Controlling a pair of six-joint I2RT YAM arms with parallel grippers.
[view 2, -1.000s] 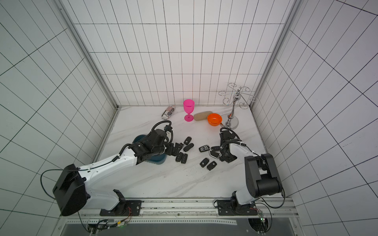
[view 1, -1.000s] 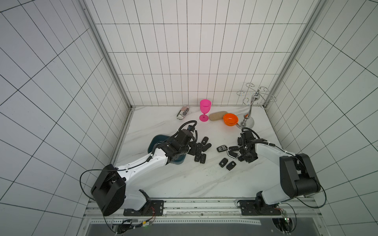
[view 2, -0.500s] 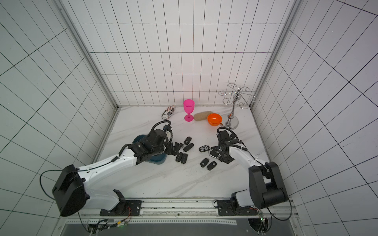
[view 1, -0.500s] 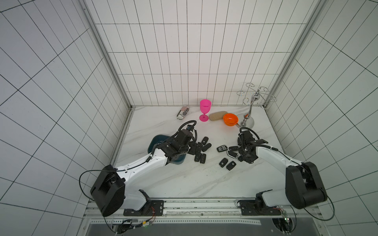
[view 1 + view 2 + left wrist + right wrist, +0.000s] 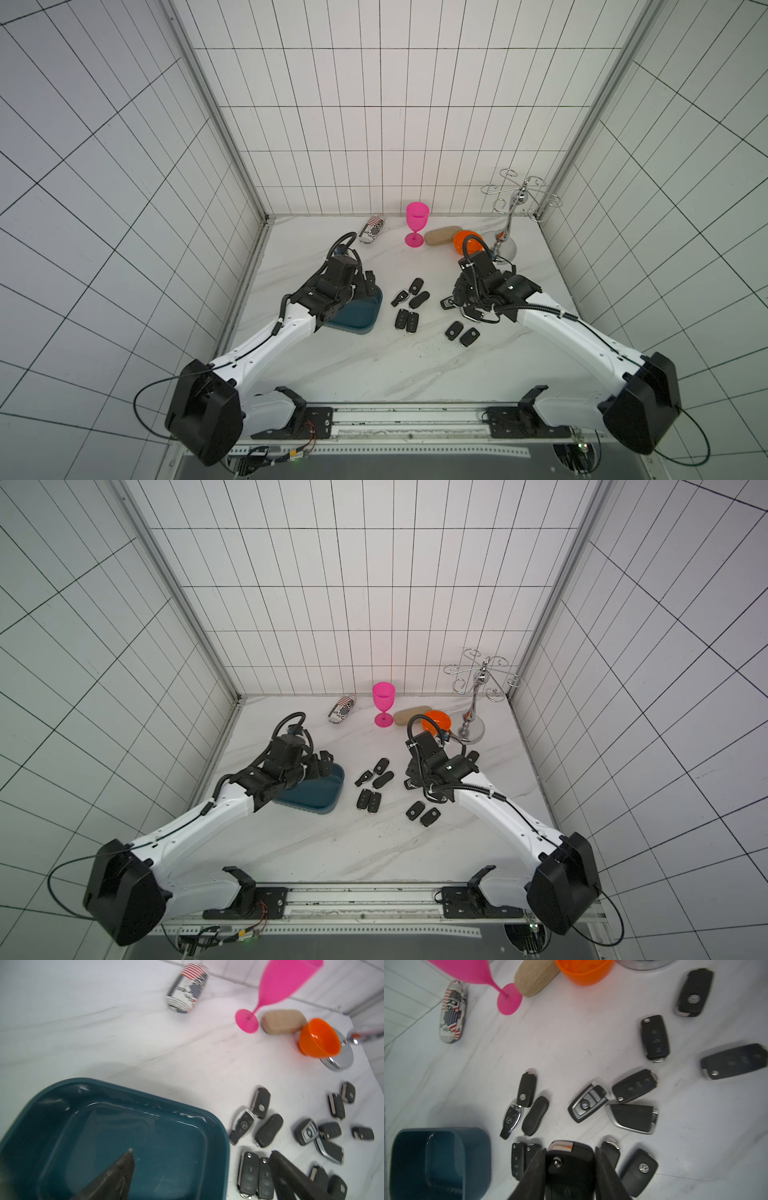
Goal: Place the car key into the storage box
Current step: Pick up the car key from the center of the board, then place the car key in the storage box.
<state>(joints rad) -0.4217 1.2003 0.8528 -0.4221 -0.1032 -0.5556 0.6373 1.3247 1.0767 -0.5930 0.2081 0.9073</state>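
Note:
My right gripper will release the black car key on the storage box's bare bottom, close to the storage box's front side [image 5: 346, 318].
The storage box [image 5: 357, 318] [image 5: 318, 796] is a shallow teal tub at the left of the table; its visible floor [image 5: 135, 1136] is bare. My left gripper [image 5: 202, 1152] [image 5: 370, 282] hangs open over the box's right rim, holding nothing. Above the right-hand scatter of fobs, my right gripper [image 5: 570, 1149] [image 5: 461, 295] is shut on a black car key [image 5: 571, 1165] with a silver and orange end. Several more black car keys lie on the marble: a cluster [image 5: 415, 291], a pair [image 5: 406, 321] and another pair [image 5: 461, 333].
Along the back wall stand a patterned can [image 5: 372, 228], a pink goblet [image 5: 417, 224], a cork block [image 5: 442, 235], an orange bowl [image 5: 463, 243] and a chrome hook stand [image 5: 513, 216]. Tiled walls close in both sides.
My right gripper has shifted left with the car key still in its grip, and its arm has stretched out. The left gripper has moved left over the box.

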